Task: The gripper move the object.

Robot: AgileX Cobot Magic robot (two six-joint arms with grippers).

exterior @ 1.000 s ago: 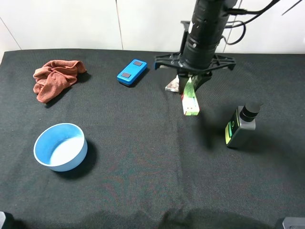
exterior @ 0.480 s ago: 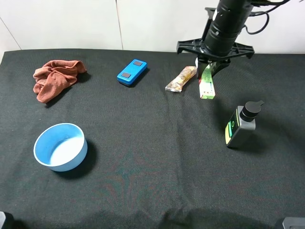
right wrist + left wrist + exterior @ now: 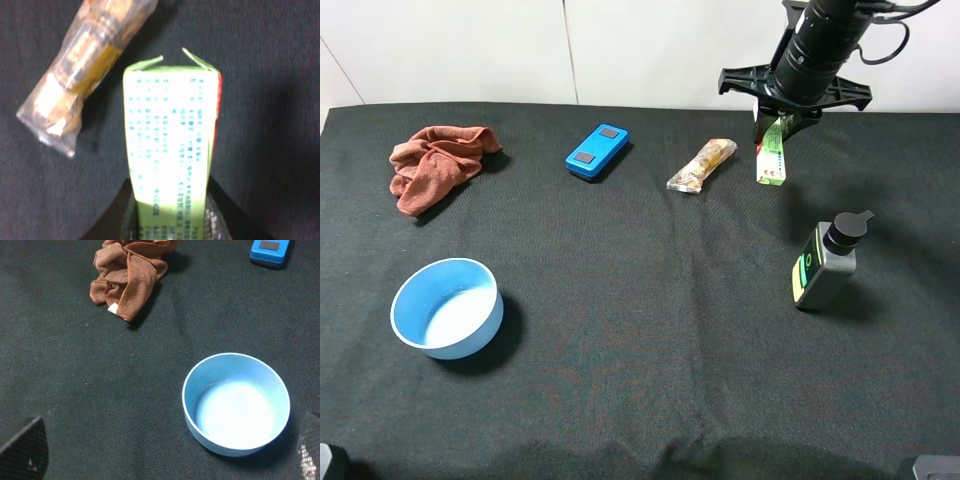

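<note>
Next, I release the box, now hanging tilted above the cloth, with my right gripper on the black cloth (image 3: 757, 161) by the snack wrapper's far end.
My right gripper (image 3: 781, 120) is a black hand with a wide crossbar at the back right of the table. It is shut on the upper end of the object, a slim white-and-green box (image 3: 772, 160) with a red side edge. The box hangs tilted above the black cloth, just right of the snack wrapper (image 3: 702, 166). In the right wrist view the box (image 3: 170, 130) fills the middle between my black fingers (image 3: 122, 212), with the wrapper (image 3: 85, 70) beside it. My left gripper (image 3: 167, 452) is open, with only its fingertips (image 3: 25, 450) showing, near the blue bowl (image 3: 235, 410).
A blue rectangular case (image 3: 597, 151) lies at the back centre. A crumpled red-brown cloth (image 3: 435, 165) is at the back left. A blue bowl (image 3: 447, 307) stands front left. A grey pump bottle (image 3: 825, 262) stands right of centre, in front of the box.
My right gripper has carried the box to the right and toward the back, from over the snack wrapper to its right side. The wrapper now shows in full. The left arm has not moved.
</note>
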